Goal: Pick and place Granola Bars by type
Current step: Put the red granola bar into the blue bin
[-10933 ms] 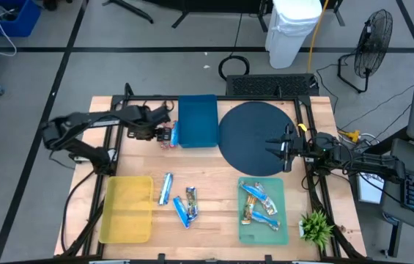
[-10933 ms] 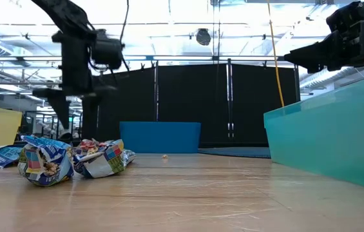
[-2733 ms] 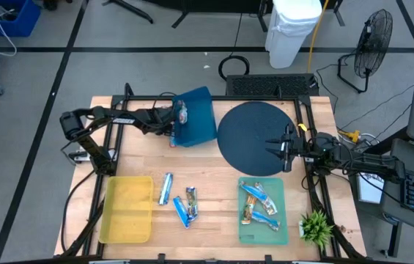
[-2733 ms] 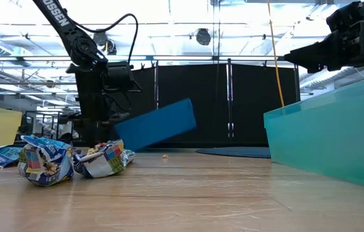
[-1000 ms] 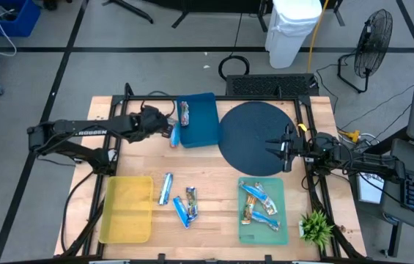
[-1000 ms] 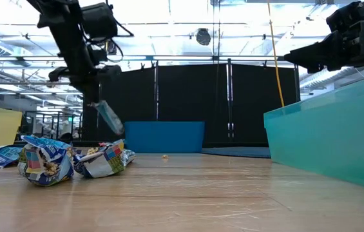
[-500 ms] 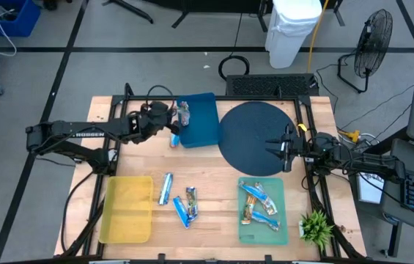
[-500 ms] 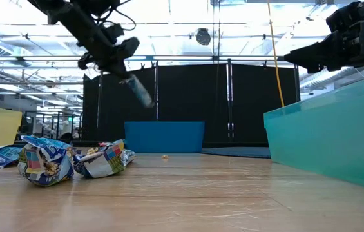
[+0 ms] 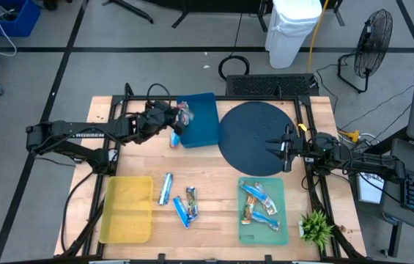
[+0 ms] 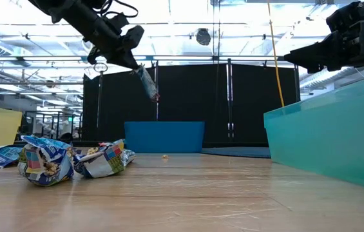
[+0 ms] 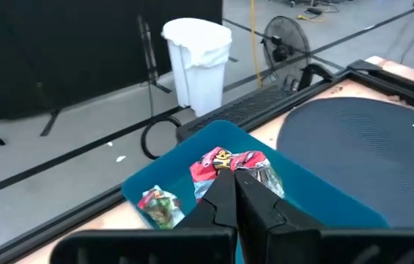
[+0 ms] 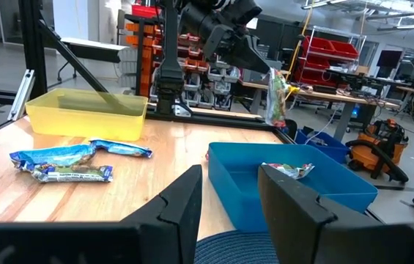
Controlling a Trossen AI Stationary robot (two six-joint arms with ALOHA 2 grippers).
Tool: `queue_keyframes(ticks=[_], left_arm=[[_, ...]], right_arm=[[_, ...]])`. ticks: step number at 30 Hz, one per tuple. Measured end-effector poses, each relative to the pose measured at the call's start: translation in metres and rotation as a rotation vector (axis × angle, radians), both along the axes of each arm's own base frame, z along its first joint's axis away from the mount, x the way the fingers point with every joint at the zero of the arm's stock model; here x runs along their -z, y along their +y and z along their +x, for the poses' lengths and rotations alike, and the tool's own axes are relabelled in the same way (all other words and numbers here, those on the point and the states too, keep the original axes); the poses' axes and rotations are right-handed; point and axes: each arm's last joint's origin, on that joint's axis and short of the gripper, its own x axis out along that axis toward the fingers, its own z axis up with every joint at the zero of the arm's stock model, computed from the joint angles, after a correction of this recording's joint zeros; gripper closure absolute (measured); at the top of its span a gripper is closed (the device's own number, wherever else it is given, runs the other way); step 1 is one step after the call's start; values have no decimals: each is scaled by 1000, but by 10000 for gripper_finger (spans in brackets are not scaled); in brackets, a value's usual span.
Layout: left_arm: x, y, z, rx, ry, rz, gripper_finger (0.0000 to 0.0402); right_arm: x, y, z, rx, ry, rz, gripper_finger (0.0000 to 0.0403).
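Observation:
My left gripper needs to let go of the reddish-brown granola bar in the blue tray's front corner [image 9: 205, 133] beside the dark round mat.
My left gripper [image 9: 174, 122] hangs above the left edge of the blue tray [image 9: 201, 121], shut on a reddish-brown granola bar [image 11: 230, 163]. In the low view that bar [image 10: 148, 84] slants down from the gripper [image 10: 133, 64], well above the tray [image 10: 163, 136]. Another reddish bar [image 11: 159, 205] lies on the tray's floor. Two blue bars [image 9: 166, 188] [image 9: 187, 205] and a brownish one lie flat on the wood near the front. Several bars [image 9: 258, 204] lie in the green tray [image 9: 283, 220]. My right gripper [image 9: 283, 147] waits open over the dark round mat [image 9: 254, 136]. My left gripper pinches one end of the reddish-brown bar [image 11: 226, 174] between its two fingers. The fingers come slanting from the table's left, pointing down toward the right. The bar sticks out past the fingertips and tilts downward [image 10: 151, 89], lifted clear above the blue tray.
A yellow tray [image 9: 127, 209] sits at the front left and a small green plant [image 9: 315, 227] at the front right corner. In the low view two crumpled wrappers [image 10: 43, 161] [image 10: 104, 160] lie close to the camera. The green tray's wall [image 10: 330, 135] fills that view's right.
My left gripper has risen and gone toward the blue tray, tipping from pointing down to slanting. The bar has gone with it, from hanging low near the table to high above the tray's left edge.

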Motion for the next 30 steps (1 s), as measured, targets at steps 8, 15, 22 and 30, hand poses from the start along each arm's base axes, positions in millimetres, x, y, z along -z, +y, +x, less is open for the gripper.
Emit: queue_keyframes(ticks=[8,15,22,30], left_arm=[[-19,-2,10,197,-155,67,401],[-24,2,10,222,-185,116,401],[-31,20,7,235,-237,117,401],[-43,37,13,233,-114,36,401]], right_arm=[[0,0,0,0,0,0,277],[0,0,0,0,0,0,277],[0,0,0,0,0,0,277],[0,0,0,0,0,0,277]])
